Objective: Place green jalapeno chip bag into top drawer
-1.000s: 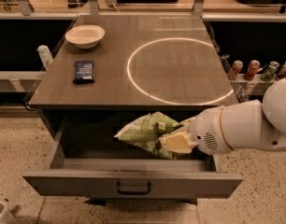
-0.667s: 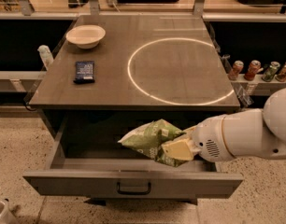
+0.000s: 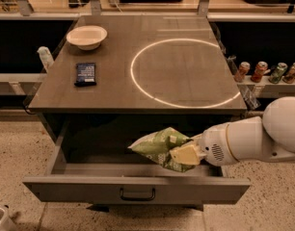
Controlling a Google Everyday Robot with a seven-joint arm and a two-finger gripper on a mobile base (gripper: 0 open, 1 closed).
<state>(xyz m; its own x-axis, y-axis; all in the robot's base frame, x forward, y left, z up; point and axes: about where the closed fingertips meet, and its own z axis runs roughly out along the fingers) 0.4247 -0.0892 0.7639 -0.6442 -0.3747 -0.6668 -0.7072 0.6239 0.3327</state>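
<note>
Next, my gripper lets go of the green jalapeno chip bag on the bottom of the drawer, toward the back beneath the table edge (image 3: 163, 145).
The green jalapeno chip bag (image 3: 159, 147) is a wrinkly green foil bag with white patches. It hangs over the right half of the open top drawer (image 3: 138, 189), inside the drawer's opening. My gripper (image 3: 185, 154) comes in from the right on a white arm and is shut on the bag's right end, with a cream-coloured finger (image 3: 188, 155) showing in front of the bag. The drawer is pulled out below the table top, its grey front panel and dark central handle (image 3: 137, 195) facing the camera.
On the table top (image 3: 138, 81) sit a white bowl (image 3: 87, 36) at the back left and a small dark-blue packet (image 3: 85, 73) in front of it. A white ring of light marks the right half. Several cans (image 3: 266, 71) stand on a shelf at the right.
My gripper and the bag have moved a little to the right and lower over the open drawer. The drawer, bowl and packet have not moved.
</note>
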